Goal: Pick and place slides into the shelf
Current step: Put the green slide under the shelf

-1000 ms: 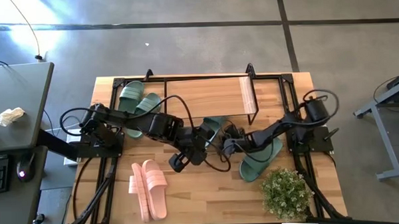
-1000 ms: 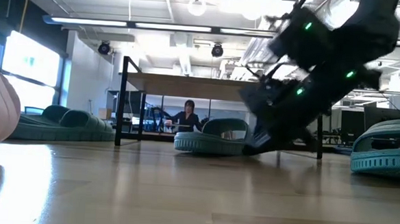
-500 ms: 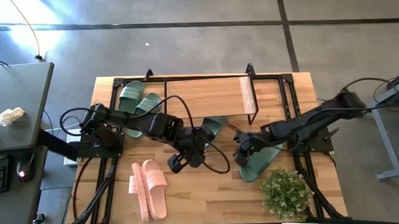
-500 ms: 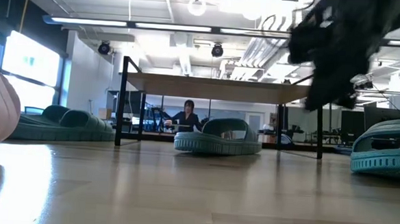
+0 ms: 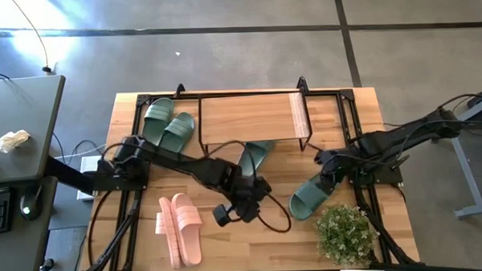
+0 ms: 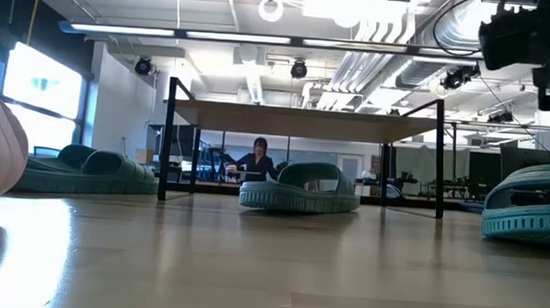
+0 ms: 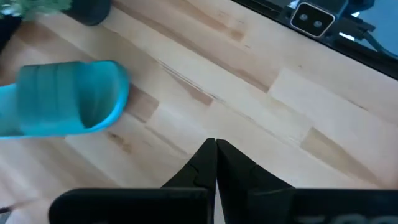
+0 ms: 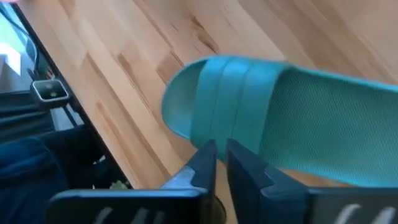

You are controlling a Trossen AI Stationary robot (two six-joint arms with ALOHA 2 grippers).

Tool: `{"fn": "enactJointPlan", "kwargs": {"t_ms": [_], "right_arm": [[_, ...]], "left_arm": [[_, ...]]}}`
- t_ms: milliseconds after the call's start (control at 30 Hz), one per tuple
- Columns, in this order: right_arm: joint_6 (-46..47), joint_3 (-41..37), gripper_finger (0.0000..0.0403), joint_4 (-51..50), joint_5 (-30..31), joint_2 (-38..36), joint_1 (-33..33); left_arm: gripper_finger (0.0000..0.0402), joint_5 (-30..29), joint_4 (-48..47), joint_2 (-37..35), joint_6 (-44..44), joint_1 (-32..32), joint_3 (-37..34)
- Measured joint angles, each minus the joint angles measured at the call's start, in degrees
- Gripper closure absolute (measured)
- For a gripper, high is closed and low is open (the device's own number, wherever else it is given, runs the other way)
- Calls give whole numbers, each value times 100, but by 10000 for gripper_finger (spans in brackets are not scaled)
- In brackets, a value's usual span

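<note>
I need to open my right gripper's narrow fingers, which hover beside the strap of the green slide near the plant, and pinch the strap's back edge (image 8: 268,111).
The shelf (image 5: 252,115) stands at the table's far middle. One green slide (image 5: 255,155) lies on its sole half under the shelf's front edge (image 6: 300,188). A second green slide (image 5: 311,197) lies on the table right of centre. A green pair (image 5: 166,122) sits left of the shelf, and a pink pair (image 5: 180,226) lies near the front left. My left gripper (image 5: 263,195) is shut over bare wood at the table's centre (image 7: 216,149). My right gripper (image 5: 326,169) hovers above the right green slide (image 8: 280,112), its fingers a narrow gap apart (image 8: 221,155).
A potted plant (image 5: 343,232) stands at the front right corner, close to the right green slide. Black cables (image 5: 268,219) loop over the table around the left arm. A person (image 6: 258,161) shows in the room beyond the shelf.
My right gripper has drawn back from the slide under the shelf toward the table's right edge, rising and tipping its fingers downward; that slide stays put. The right green slide now shows mostly uncovered. My left gripper has sunk and moved toward the table's near edge, still shut.
</note>
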Motion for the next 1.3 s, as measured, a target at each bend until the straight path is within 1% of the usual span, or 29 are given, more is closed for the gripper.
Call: {"fn": "enactJointPlan", "kwargs": {"t_ms": [200,267,367,433,533,633,767,900,1033,1133,1200,1300], "right_arm": [[267,2,280,-709,-171,41,-24],[189,0,254,-740,-225,105,-24],[-79,0,230,-627,-169,185,-40],[-183,-28,224,-567,-144,236,-133],[-200,-385,222,-116,-407,241,-334],[-149,-906,222,818,-725,245,-499],[19,-1340,222,1591,-769,243,-548],[164,-1599,222,1933,-1016,247,-542],[165,-1613,225,2195,-941,245,-544],[294,-1613,246,2303,-974,245,-544],[315,-1613,272,2288,-974,245,-545],[420,-1613,322,2289,-935,245,-546]], "left_arm": [[401,67,32,249,-18,-36,4],[401,79,37,259,-21,-36,4],[401,91,92,261,-21,-31,7],[401,90,150,261,-19,-28,7],[401,92,193,261,-19,-23,7],[401,92,190,261,-23,-21,7],[401,92,185,261,-87,-20,7],[401,93,159,261,-108,-20,7],[401,94,144,261,-154,-20,9],[401,92,134,261,-155,-20,9],[401,73,111,254,-155,-20,11],[401,-67,19,215,-163,-20,11]]}}
